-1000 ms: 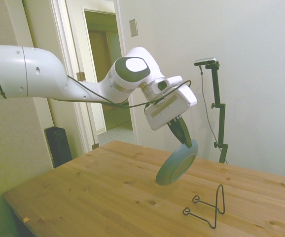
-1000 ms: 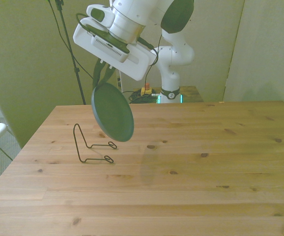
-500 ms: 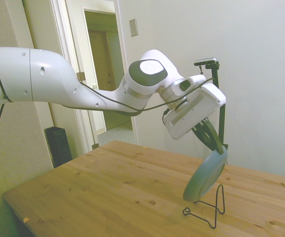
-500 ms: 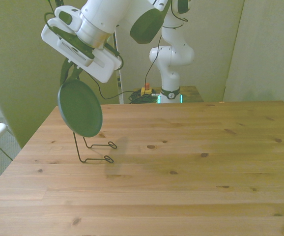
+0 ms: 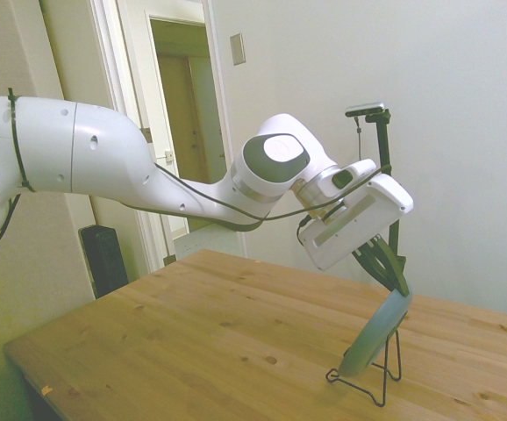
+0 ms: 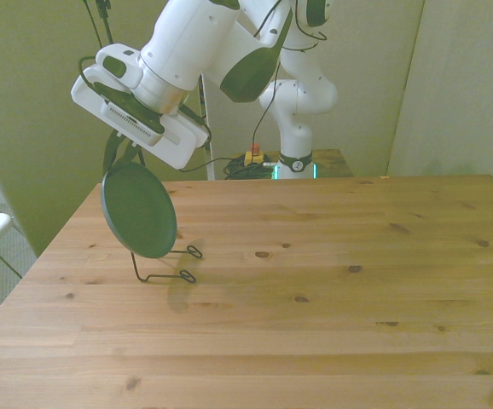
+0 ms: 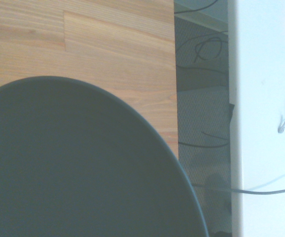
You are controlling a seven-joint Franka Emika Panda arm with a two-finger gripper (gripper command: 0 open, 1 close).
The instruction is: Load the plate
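Note:
Next, I let go of the grey-blue plate on the black wire stand, with its lower edge against the looped wire ends (image 6: 176,273).
The grey-blue plate (image 5: 375,334) (image 6: 138,210) hangs tilted on edge, gripped at its upper rim by my gripper (image 5: 397,281) (image 6: 118,158), which is shut on it. Its lower edge sits low over the black wire stand (image 5: 369,372) (image 6: 163,263), in front of the stand's upright loop. I cannot tell whether the plate touches the wire. The plate's dark face (image 7: 78,168) fills the lower left of the wrist view, with the table's wood beyond its rim.
The wooden table (image 6: 332,298) stretches wide toward the front view's right. The table's edge (image 7: 175,74) lies close beside the plate, with floor and cables beyond it. A white wall stands behind the stand in the side view.
The gripper carried the plate sideways from mid-table to above the wire stand, then lowered it until its lower edge came down at the stand.

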